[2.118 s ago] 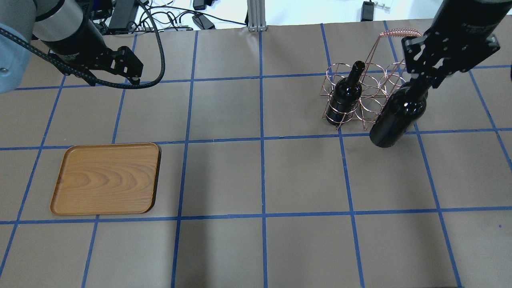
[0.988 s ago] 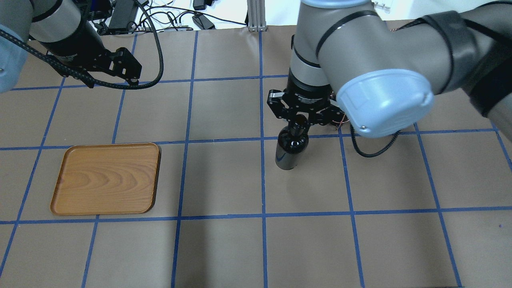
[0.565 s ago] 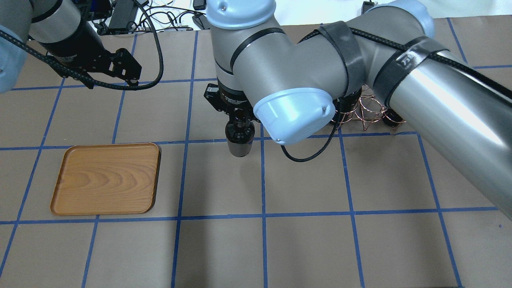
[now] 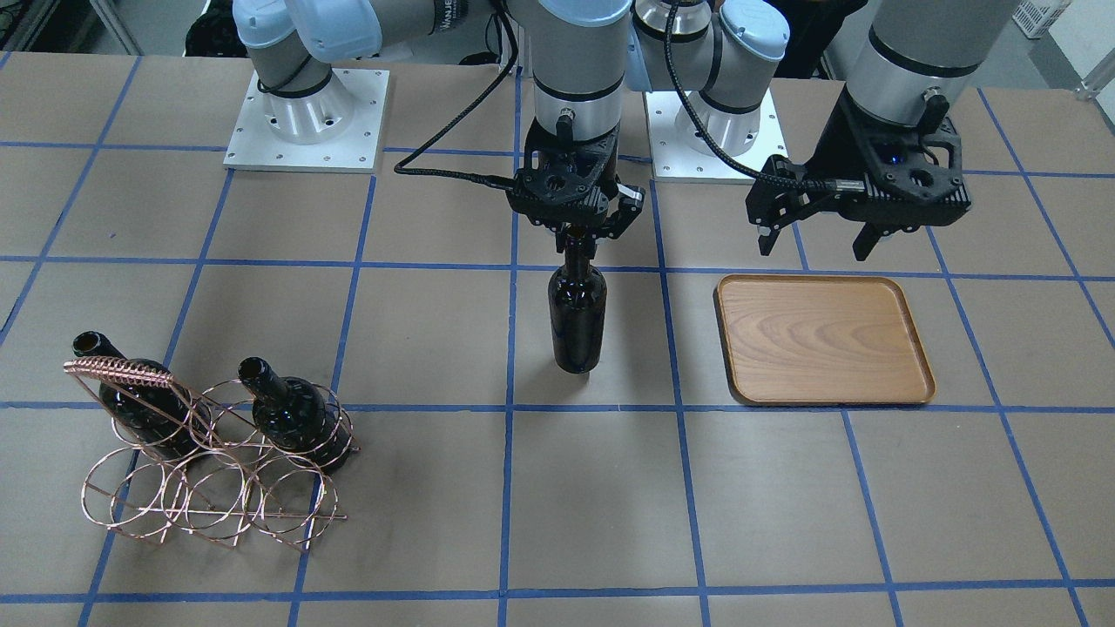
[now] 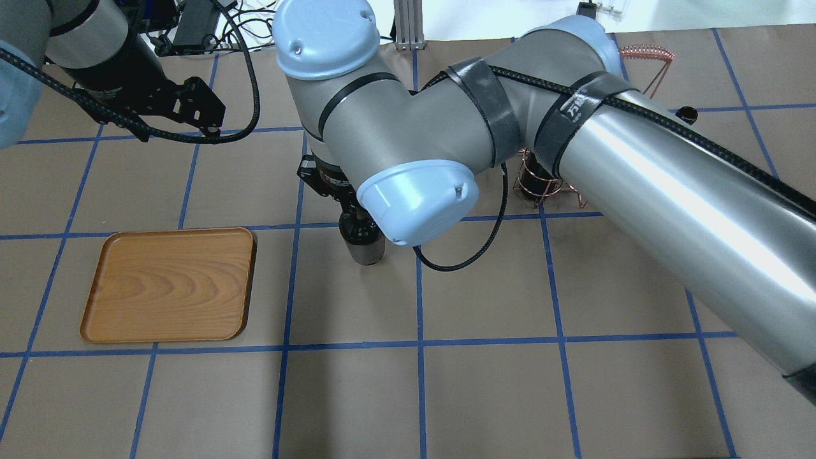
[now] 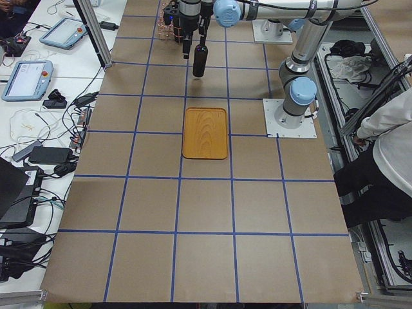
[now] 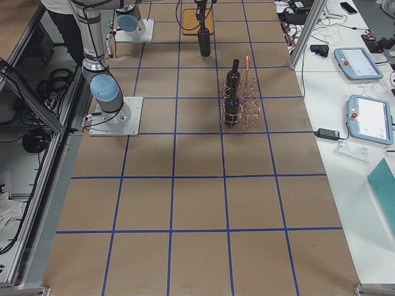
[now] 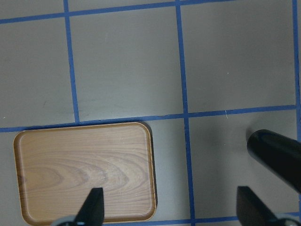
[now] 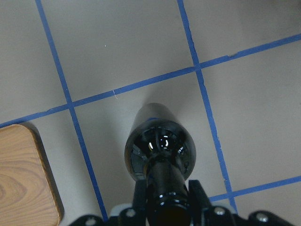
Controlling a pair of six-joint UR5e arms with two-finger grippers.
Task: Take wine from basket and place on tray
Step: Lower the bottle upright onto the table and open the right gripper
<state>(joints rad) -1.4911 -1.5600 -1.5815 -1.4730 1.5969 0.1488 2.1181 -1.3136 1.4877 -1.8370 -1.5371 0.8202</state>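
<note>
The wine bottle, now held upright over the table, will be let go by my right gripper on the bare table [image 4: 572,354] [image 9: 163,132] between the copper wire basket and the wooden tray.
My right gripper [image 4: 577,237] is shut on the neck of a near-black wine bottle [image 4: 577,318]. It holds the bottle upright over the table, between the basket and the tray. The bottle also shows in the overhead view [image 5: 364,245] and the right wrist view [image 9: 160,146]. The wooden tray [image 4: 823,340] lies flat and bare, about one grid square from the bottle; it also shows in the overhead view [image 5: 169,284]. My left gripper [image 4: 813,248] is open and empty, hovering near the tray's edge farthest from the robot bases. The copper wire basket [image 4: 209,488] stands at the near left and holds two more bottles [image 4: 292,414].
My right arm's elbow and forearm [image 5: 574,159] stretch across the table and hide most of the basket in the overhead view. Blue tape lines grid the brown table. Tablets and cables lie on the side benches [image 6: 38,77].
My right arm has carried the bottle from beside the basket across the table toward the tray. The left arm has not moved.
</note>
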